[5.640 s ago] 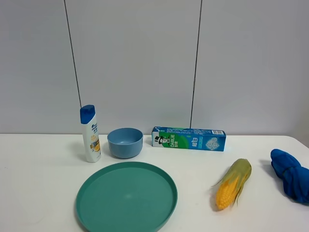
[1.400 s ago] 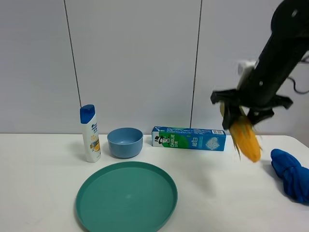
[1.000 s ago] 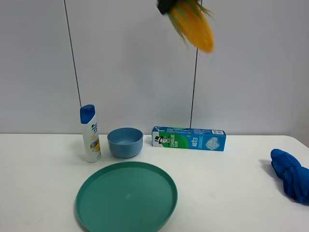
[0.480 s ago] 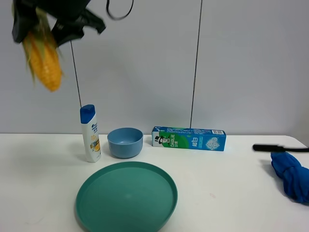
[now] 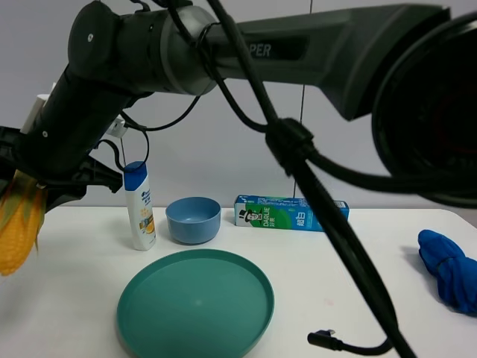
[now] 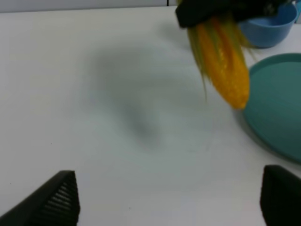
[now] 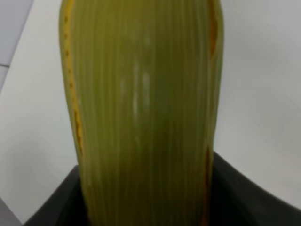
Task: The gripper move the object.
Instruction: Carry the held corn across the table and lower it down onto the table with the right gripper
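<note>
Next, I release the corn cob from my right gripper on the bare white table (image 5: 46,318) beside the teal plate.
A corn cob (image 5: 19,227) with a green husk hangs tip down above the far left of the white table. My right gripper (image 5: 31,183) has reached across the whole table and is shut on its husk end. The left wrist view shows the cob (image 6: 223,66) hanging from the black right gripper (image 6: 221,9) above bare table beside the teal plate (image 6: 277,108). In the right wrist view the husk (image 7: 141,108) fills the frame between the fingers (image 7: 244,188). My left gripper (image 6: 164,207) is open and empty, well above the table.
A shampoo bottle (image 5: 139,205), a blue bowl (image 5: 193,218) and a toothpaste box (image 5: 291,213) stand along the back. The teal plate (image 5: 195,302) lies front centre. A blue cloth (image 5: 447,276) lies at the right edge. The right arm spans the scene above them.
The right arm carried the corn from the right side, high across the table, to the far left and lowered it. The arm now fills the upper view.
</note>
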{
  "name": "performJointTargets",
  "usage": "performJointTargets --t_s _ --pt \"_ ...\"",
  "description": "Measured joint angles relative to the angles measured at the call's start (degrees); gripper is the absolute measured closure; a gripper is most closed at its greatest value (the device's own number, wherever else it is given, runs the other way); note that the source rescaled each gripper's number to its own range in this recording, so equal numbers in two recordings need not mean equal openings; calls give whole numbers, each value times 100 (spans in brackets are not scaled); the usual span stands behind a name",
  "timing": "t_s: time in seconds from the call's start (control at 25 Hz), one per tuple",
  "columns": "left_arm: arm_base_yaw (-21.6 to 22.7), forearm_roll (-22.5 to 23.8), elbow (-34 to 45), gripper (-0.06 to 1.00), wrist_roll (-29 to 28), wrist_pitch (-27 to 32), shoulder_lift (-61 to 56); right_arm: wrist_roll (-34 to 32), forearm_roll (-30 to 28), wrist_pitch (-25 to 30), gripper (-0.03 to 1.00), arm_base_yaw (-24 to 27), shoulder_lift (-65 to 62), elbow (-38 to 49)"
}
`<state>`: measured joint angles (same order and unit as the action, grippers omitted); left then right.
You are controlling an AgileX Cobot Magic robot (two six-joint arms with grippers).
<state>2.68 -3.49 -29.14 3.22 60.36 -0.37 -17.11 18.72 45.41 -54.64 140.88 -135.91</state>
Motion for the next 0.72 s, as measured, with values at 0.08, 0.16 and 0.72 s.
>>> performJointTargets --t_s 0.08,0.16,0.72 --pt "0 0 0 -6 7 0 0 -4 0 -48 97 -57 42 0" --pt "0 0 0 -6 7 0 0 -4 -6 -99 97 -77 63 0" --pt "0 0 0 -6 0 0 0 -1884 -453 -531 97 -124 733 -11"
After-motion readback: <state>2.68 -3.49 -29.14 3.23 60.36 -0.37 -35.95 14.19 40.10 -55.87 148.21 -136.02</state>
